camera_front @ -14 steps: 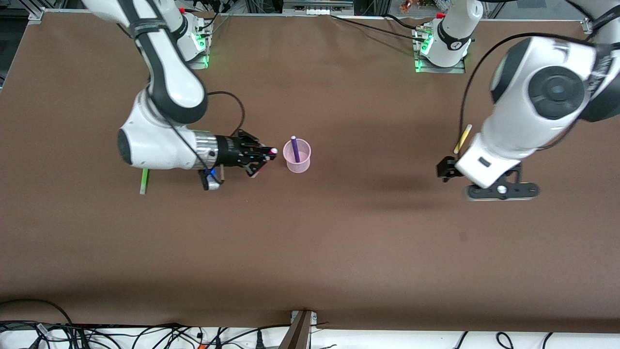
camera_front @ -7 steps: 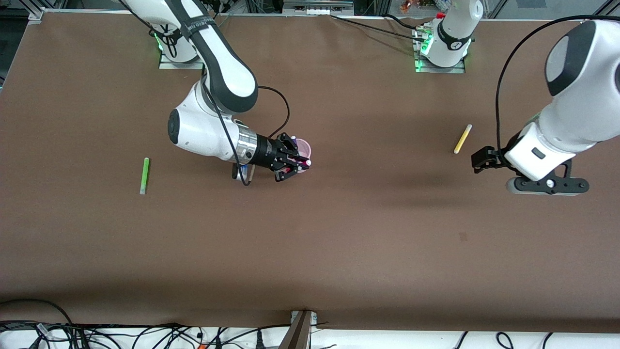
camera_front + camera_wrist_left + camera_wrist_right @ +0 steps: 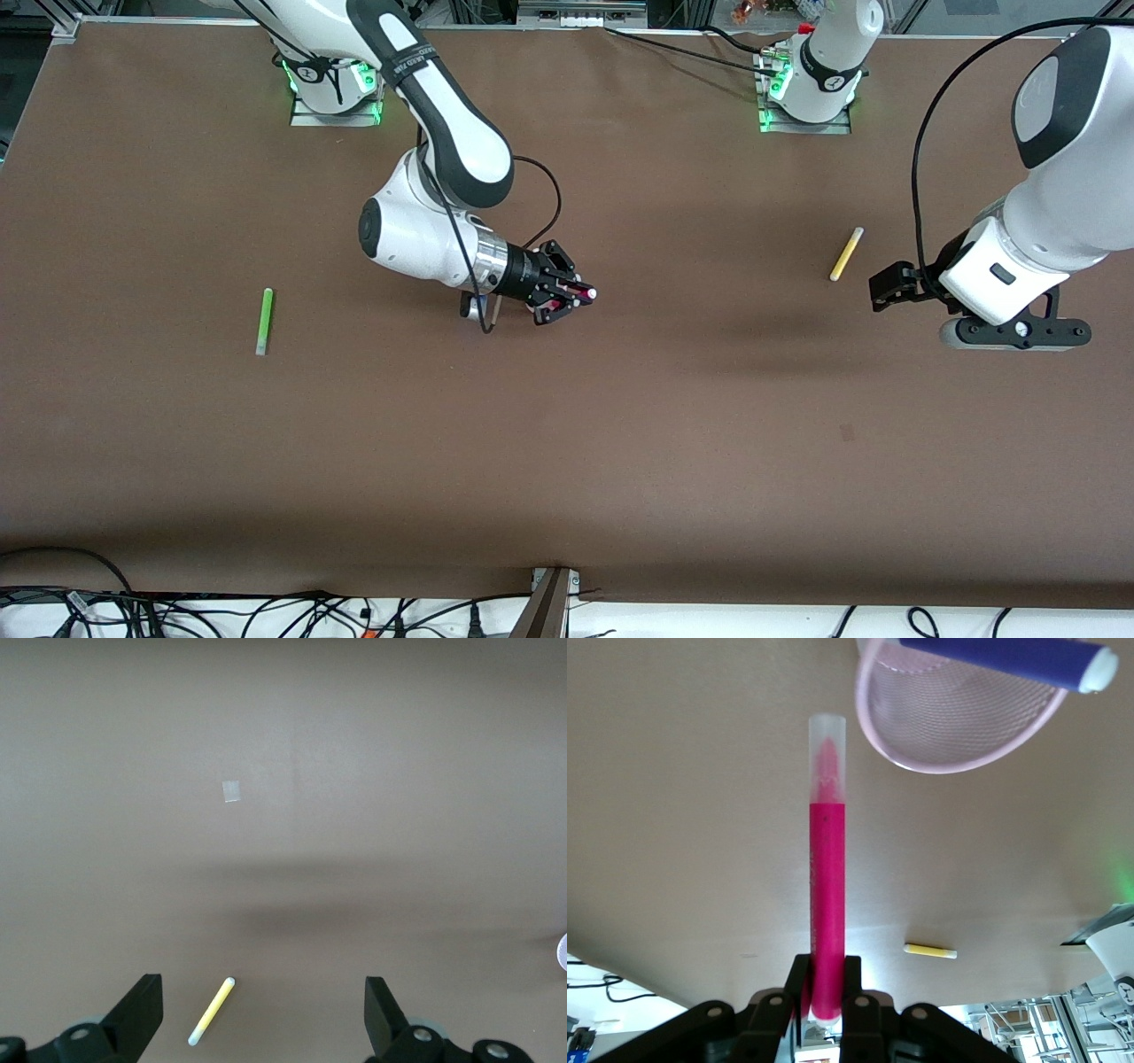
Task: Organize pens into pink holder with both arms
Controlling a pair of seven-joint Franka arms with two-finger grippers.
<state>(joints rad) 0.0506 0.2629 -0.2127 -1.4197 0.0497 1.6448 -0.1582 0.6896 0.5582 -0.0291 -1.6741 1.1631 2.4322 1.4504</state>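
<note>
Next, my right gripper releases the magenta-pink pen inside the pink holder point(image 3: 557, 281) point(image 3: 950, 713), next to the leaning dark purple pen. The magenta-pink pen is now close beside the holder's rim.
My right gripper point(image 3: 567, 297) point(image 3: 827, 970) is shut on the magenta-pink pen point(image 3: 827, 868), whose pale tip point(image 3: 589, 292) sticks out of the fingers. In the right wrist view that tip stands close beside the rim of the pink holder point(image 3: 957, 726), which has the dark purple pen point(image 3: 1010, 654) leaning in it. In the front view my right hand hides the holder. The yellow pen point(image 3: 846, 253) point(image 3: 212, 1011) lies flat toward the left arm's end. My left gripper point(image 3: 886, 288) point(image 3: 263, 1014) hovers open beside it, holding nothing. The green pen point(image 3: 264, 321) lies flat toward the right arm's end.
A small pale patch point(image 3: 847, 432) point(image 3: 231, 791) marks the brown table nearer the front camera than the yellow pen. Both arm bases point(image 3: 802, 89) stand along the table's back edge. Cables lie past the front edge.
My right arm has swung toward the left arm's end with the magenta pen, from beside the holder to over it. My left arm has drawn back, away from the yellow pen.
</note>
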